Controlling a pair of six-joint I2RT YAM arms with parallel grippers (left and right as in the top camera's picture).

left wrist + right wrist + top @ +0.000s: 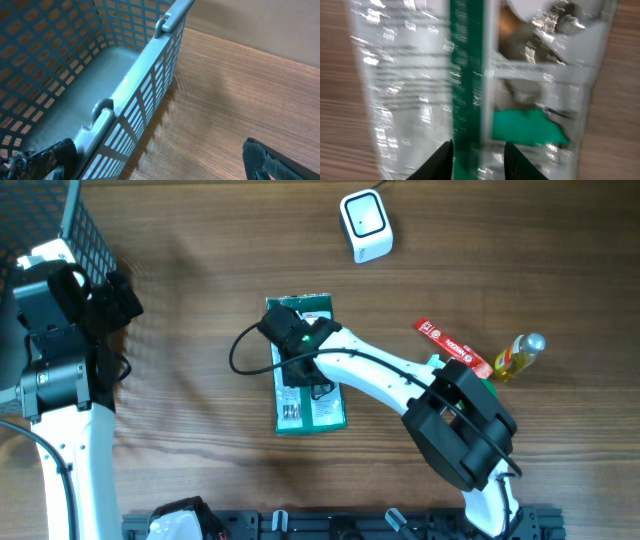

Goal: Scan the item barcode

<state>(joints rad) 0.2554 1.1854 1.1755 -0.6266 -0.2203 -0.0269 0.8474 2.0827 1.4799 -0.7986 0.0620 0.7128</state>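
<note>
Next, my right gripper opens and pinches the packet's long edge (581,120) toward the red sachet, because its fingers are over the green centre part in the packet's flat middle.
The item, a flat green and white plastic packet (325,412), lies on the wooden table at the centre. My right gripper (298,368) is down on its middle. In the right wrist view its two black fingertips (445,160) stand a little apart over the packet's green centre strip (467,75), so the right gripper (479,161) is not holding the packet (405,85). The white scanner (365,225) sits at the back of the table, apart from the packet. My left gripper (157,165) is wide open with nothing in it, next to the basket.
A blue-grey mesh basket (125,85) stands at the far left (85,230), its rim close under my left fingers (47,157). A red sachet (452,347) and a small yellow bottle (520,356) lie to the right of the packet.
</note>
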